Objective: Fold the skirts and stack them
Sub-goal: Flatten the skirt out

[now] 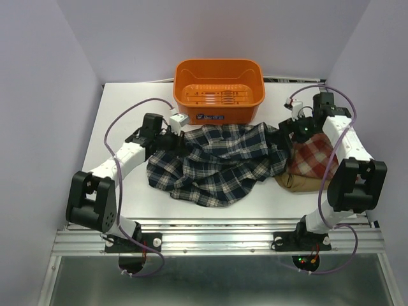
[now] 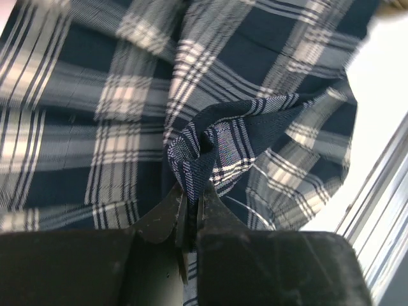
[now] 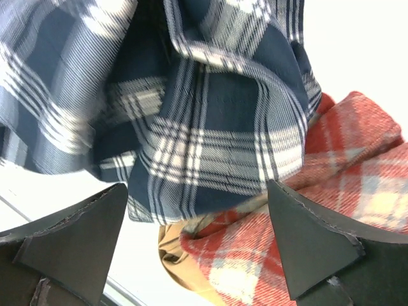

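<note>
The plaid skirt's raised fold (image 1: 262, 129) (image 3: 115, 16) beside the orange basket's near corner is the next place my right gripper should go to and close on.
The navy-and-white plaid skirt (image 1: 217, 162) lies spread and rumpled across the middle of the table. My left gripper (image 1: 173, 141) is shut on a bunched fold at its left edge; the pinched cloth (image 2: 204, 153) shows between the fingers (image 2: 220, 210). My right gripper (image 1: 290, 131) is open above the skirt's right edge (image 3: 210, 140). The red-and-white plaid skirt (image 1: 312, 156) lies folded on the tan skirt (image 1: 299, 183) at the right; both show in the right wrist view, red (image 3: 319, 210) over tan (image 3: 182, 268).
An orange plastic basket (image 1: 219, 90) stands at the back middle, just behind the plaid skirt. Purple walls close in the left, right and back. The metal rail (image 1: 217, 239) runs along the near table edge.
</note>
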